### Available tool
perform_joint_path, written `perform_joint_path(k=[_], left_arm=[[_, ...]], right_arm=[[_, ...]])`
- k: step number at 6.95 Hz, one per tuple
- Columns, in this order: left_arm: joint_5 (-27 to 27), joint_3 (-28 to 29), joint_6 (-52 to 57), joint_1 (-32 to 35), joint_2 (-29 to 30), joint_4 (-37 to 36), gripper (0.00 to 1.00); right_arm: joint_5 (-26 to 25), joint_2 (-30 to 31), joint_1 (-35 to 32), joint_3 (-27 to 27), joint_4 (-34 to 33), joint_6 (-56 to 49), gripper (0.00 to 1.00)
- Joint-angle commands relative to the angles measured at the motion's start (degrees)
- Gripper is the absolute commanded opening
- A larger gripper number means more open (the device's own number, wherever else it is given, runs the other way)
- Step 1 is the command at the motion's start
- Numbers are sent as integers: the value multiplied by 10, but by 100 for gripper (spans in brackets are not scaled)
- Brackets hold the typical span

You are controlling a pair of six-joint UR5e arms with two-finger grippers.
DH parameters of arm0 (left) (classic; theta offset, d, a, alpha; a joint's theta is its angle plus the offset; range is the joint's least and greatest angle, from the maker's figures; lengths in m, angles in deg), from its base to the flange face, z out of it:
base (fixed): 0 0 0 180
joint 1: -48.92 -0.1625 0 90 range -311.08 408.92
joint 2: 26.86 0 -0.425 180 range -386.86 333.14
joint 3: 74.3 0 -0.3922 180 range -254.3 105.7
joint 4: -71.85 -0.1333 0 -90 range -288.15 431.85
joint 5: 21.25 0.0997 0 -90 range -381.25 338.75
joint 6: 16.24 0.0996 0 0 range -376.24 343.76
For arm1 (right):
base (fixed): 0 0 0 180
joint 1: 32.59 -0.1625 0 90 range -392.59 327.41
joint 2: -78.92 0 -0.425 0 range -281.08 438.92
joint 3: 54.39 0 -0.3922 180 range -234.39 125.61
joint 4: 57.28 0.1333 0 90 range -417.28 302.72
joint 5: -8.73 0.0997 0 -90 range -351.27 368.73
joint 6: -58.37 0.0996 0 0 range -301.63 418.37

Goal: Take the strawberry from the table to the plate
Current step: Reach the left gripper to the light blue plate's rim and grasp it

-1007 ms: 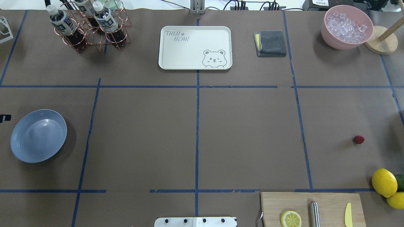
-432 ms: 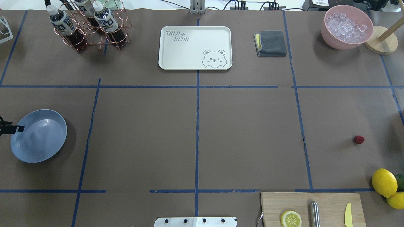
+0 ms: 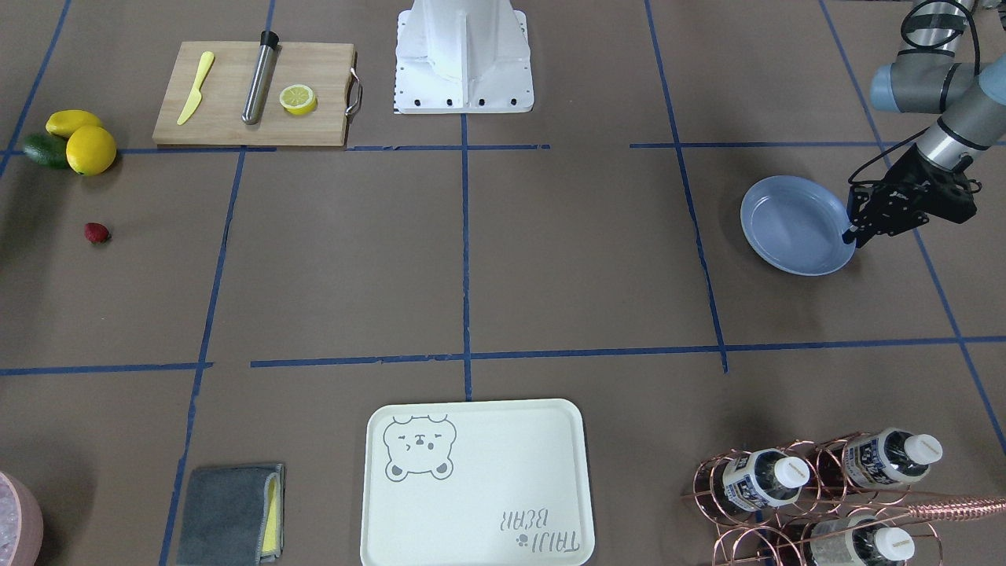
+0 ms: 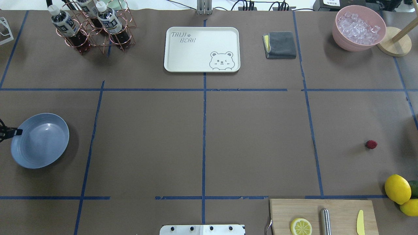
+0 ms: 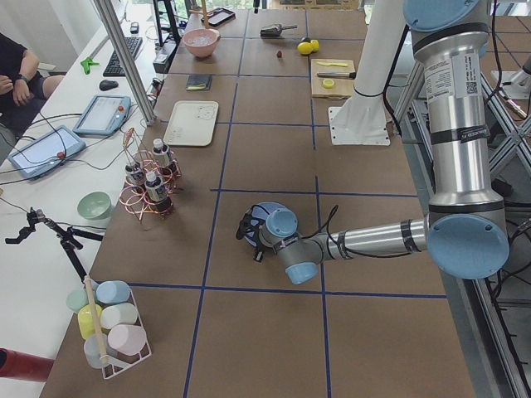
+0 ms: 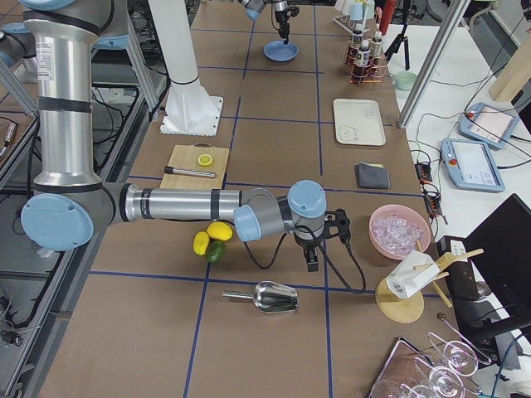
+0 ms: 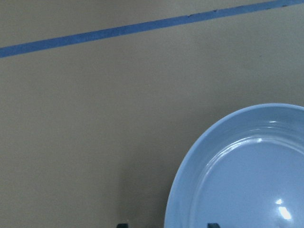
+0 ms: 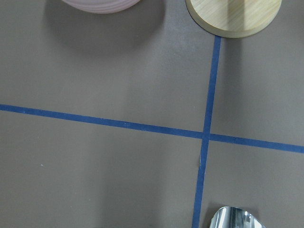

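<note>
Next, I need to close my left gripper on the light-blue plate's rim, then carry the plate to the blue tape line [image 3: 466, 240], in between the bear tray and the white stand.
The strawberry [image 4: 371, 144] [image 3: 97, 233], small and dark red, lies alone on the brown table [image 4: 254, 140] at the right. Far off at the left sits the light-blue plate [image 4: 40, 140] [image 3: 798, 224], with nothing on it. My left gripper [image 3: 853, 233] [image 4: 14, 132] hovers at the plate's outer rim. In the left wrist view its two tips [image 7: 167, 224] stand apart, open, over the plate [image 7: 247, 180] edge. My right gripper [image 6: 311, 264] shows only in the exterior right view, beyond the lemons; it is open.
A wooden board [image 4: 323, 215] with a lemon half, a metal rod and a yellow knife lies front right. Lemons and an avocado [image 4: 397, 188] sit by the strawberry. At the back stand a bear tray [image 4: 201, 49], a bottle rack [image 4: 94, 29], a grey cloth [image 4: 280, 44] and an ice bowl [image 4: 358, 27].
My left gripper has come in from the table's left edge to the plate's rim, moving lower. The strawberry and plate have not moved.
</note>
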Motion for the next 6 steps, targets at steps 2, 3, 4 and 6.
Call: perform_joint_path(k=[2, 3, 4, 6], left_arm=[[-23, -54, -6, 1, 10, -12, 0], [-74, -101, -12, 1, 23, -68, 0], [-73, -170, -59, 1, 43, -143, 0], [-39, -195, -145, -29, 128, -174, 0]], right_arm=[[1, 0, 0, -1, 1, 0, 100], [1, 0, 0, -1, 0, 0, 100], [1, 0, 1, -1, 0, 0, 100], [2, 0, 0, -1, 0, 0, 100]])
